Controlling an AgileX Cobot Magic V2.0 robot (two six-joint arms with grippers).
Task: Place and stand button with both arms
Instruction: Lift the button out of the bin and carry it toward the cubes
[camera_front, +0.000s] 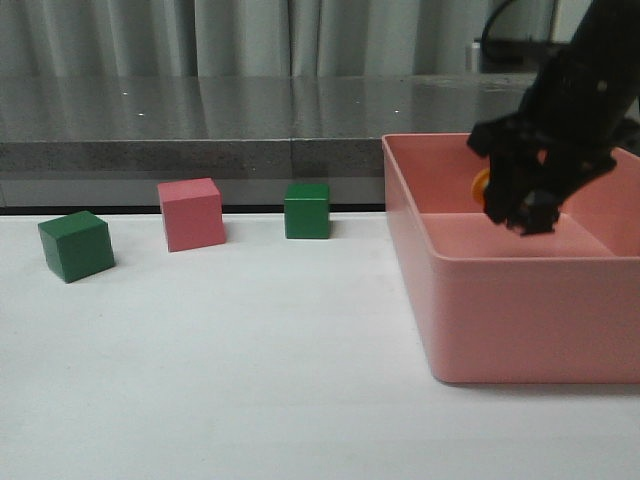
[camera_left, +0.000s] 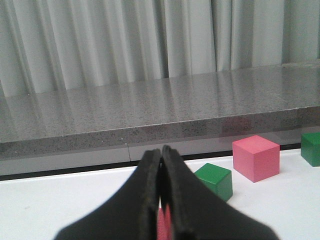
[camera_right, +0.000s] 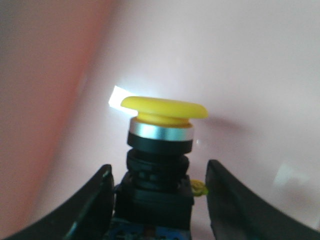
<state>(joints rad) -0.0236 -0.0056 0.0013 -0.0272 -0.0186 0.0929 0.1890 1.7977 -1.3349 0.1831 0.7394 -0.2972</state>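
Note:
Next, my right gripper lets go of the button on the open white table (camera_front: 228, 314), just in front of the pink cube.
The button (camera_right: 162, 107) has a yellow mushroom cap, a silver ring, a black body and a blue base. It sits between my right gripper's (camera_right: 157, 167) two black fingers with the cap pointing out past the tips. In the front view my right gripper (camera_front: 525, 215) is inside the pink bin (camera_front: 500, 310), above its floor. The yellow cap (camera_front: 480, 186) peeks out on its left side. My left gripper (camera_left: 161, 152) is shut with nothing held, well above the white table. It does not show in the front view.
On the white table (camera_front: 250, 380) stand a green cube (camera_front: 76, 245), a pink cube (camera_front: 191, 213) and a second green cube (camera_front: 306, 210) in a row at the left. They also show in the left wrist view: green cube (camera_left: 215, 180), pink cube (camera_left: 256, 157), green cube (camera_left: 311, 148). A grey ledge (camera_front: 200, 130) runs behind.

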